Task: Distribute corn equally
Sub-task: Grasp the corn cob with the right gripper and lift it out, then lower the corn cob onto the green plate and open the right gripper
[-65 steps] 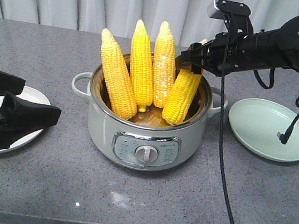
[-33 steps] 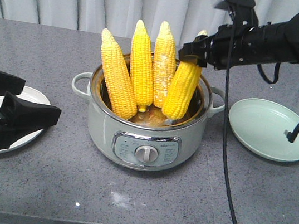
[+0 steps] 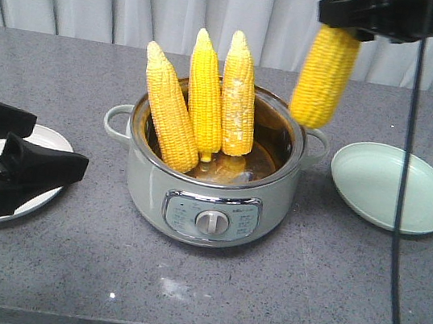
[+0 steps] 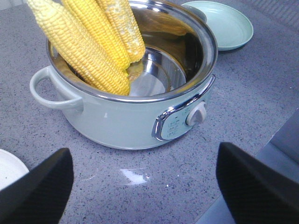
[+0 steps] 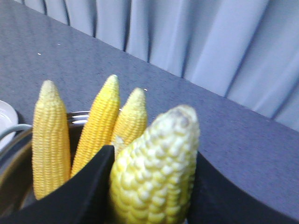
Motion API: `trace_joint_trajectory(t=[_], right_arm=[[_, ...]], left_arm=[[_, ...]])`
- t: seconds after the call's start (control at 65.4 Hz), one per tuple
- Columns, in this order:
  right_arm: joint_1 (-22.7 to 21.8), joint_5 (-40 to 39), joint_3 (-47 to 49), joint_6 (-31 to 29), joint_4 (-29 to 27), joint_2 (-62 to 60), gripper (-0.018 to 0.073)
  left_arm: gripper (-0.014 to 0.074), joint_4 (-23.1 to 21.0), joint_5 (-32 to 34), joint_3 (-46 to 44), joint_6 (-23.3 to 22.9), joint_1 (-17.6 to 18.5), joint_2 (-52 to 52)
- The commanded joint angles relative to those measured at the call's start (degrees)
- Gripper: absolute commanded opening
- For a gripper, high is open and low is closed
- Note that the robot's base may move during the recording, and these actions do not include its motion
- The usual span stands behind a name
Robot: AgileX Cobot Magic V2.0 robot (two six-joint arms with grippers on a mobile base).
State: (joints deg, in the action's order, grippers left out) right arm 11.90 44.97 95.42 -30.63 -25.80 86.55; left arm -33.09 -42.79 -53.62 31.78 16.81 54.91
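Note:
The corn cob will leave my right gripper on the middle of the light green plate [image 3: 395, 185] beside the pot.
Three corn cobs [image 3: 207, 99] stand upright, tips up, in the pale green electric pot [image 3: 202, 201]; the rightmost one [image 3: 239, 100] has whitish patches. A fourth corn cob [image 3: 323, 79] hangs in the air above the pot's right handle, with my right gripper [image 3: 344, 14] shut on its upper end. In the right wrist view that cob [image 5: 163, 135] sits between the black fingers of the right gripper [image 5: 154, 158]. My left gripper [image 3: 56, 146] rests open over the white plate [image 3: 53, 138], holding nothing. The left wrist view shows the left gripper [image 4: 144, 161] facing the pot [image 4: 131, 116] and its cobs [image 4: 79, 51].
A light green plate [image 3: 392, 188] lies right of the pot, also visible as a green plate [image 4: 224, 25] in the left wrist view. The right arm's black cable [image 3: 406, 158] hangs down across it. A grey curtain closes the back, and the table's front edge runs along the bottom.
My right gripper has lifted its corn cob up out of the pot and a little to the right. The three other cobs and the left gripper have not moved.

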Motion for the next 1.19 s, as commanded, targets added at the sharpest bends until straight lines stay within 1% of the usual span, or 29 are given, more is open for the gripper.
trace_joint_trajectory(t=[0.0, 0.061, 0.107, 0.229, 0.291, 0.398, 0.52, 0.627, 0.765, 0.841, 0.994, 1.086, 1.178], right_arm=[[-0.2, -1.8, 2.0, 6.6, 9.4, -3.9, 0.0246], [-0.2, -0.2, 2.0, 11.3, 16.0, -4.5, 0.0246], [-0.2, 1.0, 2.0, 14.6, 19.9, -4.6, 0.0246], [-0.2, 4.2, 2.0, 20.0, 28.2, -4.4, 0.0246], [-0.6, 5.1, 2.0, 22.3, 31.2, -4.4, 0.0246], [-3.8, 6.0, 2.0, 24.0, 31.2, -4.4, 0.0246], [-7.9, 6.6, 2.0, 24.1, 30.0, -3.9, 0.0246], [-10.4, 10.3, 4.7, 23.8, 29.3, -1.2, 0.0246], [-10.5, 17.7, 11.6, 23.1, 29.5, 4.3, 0.0246], [-10.5, 20.3, 15.2, 22.5, 29.5, 8.1, 0.0246], [-10.5, 22.6, 19.3, 21.7, 30.0, 13.2, 0.0246], [-10.5, 22.5, 20.1, 20.9, 30.2, 15.6, 0.0246], [-10.5, 22.1, 20.1, 20.4, 31.7, 17.7, 0.0246]], left_arm=[[0.0585, -2.3, 3.5, -1.8, 0.0, 0.4, -0.5], [0.0585, -2.3, 3.5, -1.8, 0.0, 0.4, -0.5], [0.0585, -2.3, 3.5, -1.8, 0.0, 0.4, -0.5], [0.0585, -2.3, 3.5, -1.8, 0.0, 0.4, -0.5], [0.0585, -2.3, 3.5, -1.8, 0.0, 0.4, -0.5], [0.0585, -2.3, 3.5, -1.8, 0.0, 0.4, -0.5], [0.0585, -2.4, 3.5, -1.8, 0.0, 0.4, -0.5], [0.0585, -2.4, 3.5, -1.8, 0.0, 0.4, -0.5], [0.0585, -2.4, 3.5, -1.8, 0.0, 0.4, -0.5], [0.0585, -2.4, 3.5, -1.8, 0.0, 0.4, -0.5], [0.0585, -2.4, 3.2, -1.8, 0.0, 0.4, -0.5], [0.0585, -2.4, 3.2, -1.8, 0.0, 0.4, -0.5], [0.0585, -2.4, 3.0, -1.8, 0.0, 0.4, -0.5]])
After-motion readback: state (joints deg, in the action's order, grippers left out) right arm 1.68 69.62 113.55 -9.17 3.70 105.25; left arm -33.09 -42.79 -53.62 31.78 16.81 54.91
